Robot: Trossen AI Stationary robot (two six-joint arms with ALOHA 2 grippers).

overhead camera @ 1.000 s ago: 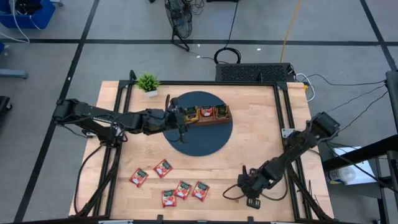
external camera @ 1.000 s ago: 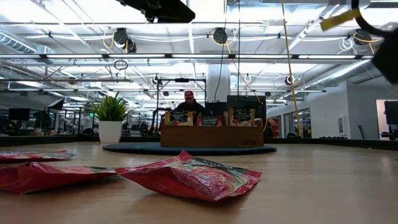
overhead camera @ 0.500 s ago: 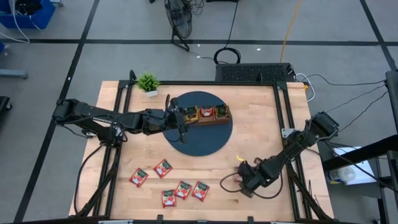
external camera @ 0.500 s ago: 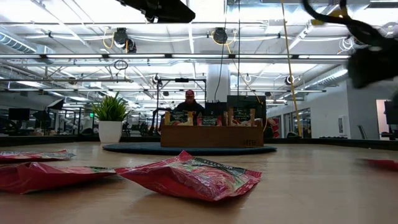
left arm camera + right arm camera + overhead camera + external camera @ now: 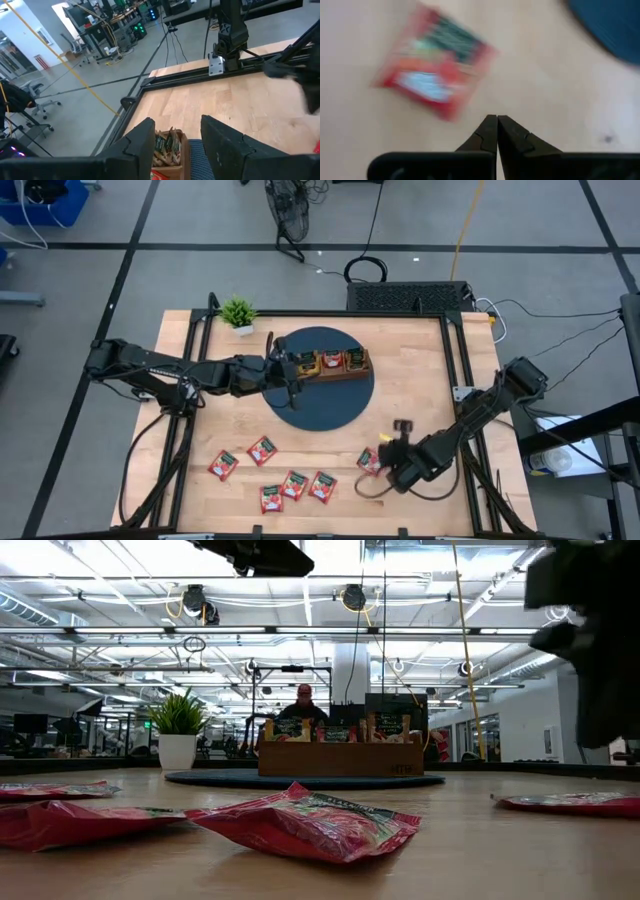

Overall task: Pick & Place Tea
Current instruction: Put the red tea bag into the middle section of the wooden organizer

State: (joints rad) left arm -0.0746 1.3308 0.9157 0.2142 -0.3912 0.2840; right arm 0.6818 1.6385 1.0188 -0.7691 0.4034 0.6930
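The shut fingers of my right gripper point at wood beside the lone sachet, so they should open, grip the sachet's edge (image 5: 415, 101) and pass it to my left gripper.
Several red tea sachets (image 5: 294, 484) lie flat on the wooden table near its front edge. One more red sachet (image 5: 369, 461) lies apart to their right, seen blurred in the right wrist view (image 5: 434, 67). My right gripper (image 5: 496, 119) is shut and points steeply down at bare wood just beside that sachet, touching nothing. The brown wooden tray (image 5: 332, 363), with sachets standing in its compartments, sits on a round dark blue mat (image 5: 320, 402). My left gripper (image 5: 177, 137) hovers open over the tray's left end, with nothing between its fingers.
A small potted plant (image 5: 238, 313) stands at the far left corner. Black frame rails run along the table's left and right edges. Bare wood lies between the mat and the sachets, and to the mat's right. A person shows far behind the tray (image 5: 303, 700).
My right gripper has risen and swung from the front edge toward the table's far side, tipping steeply down and rolling, still shut. A red sachet beside it has come into view and slid a little toward the table's left.
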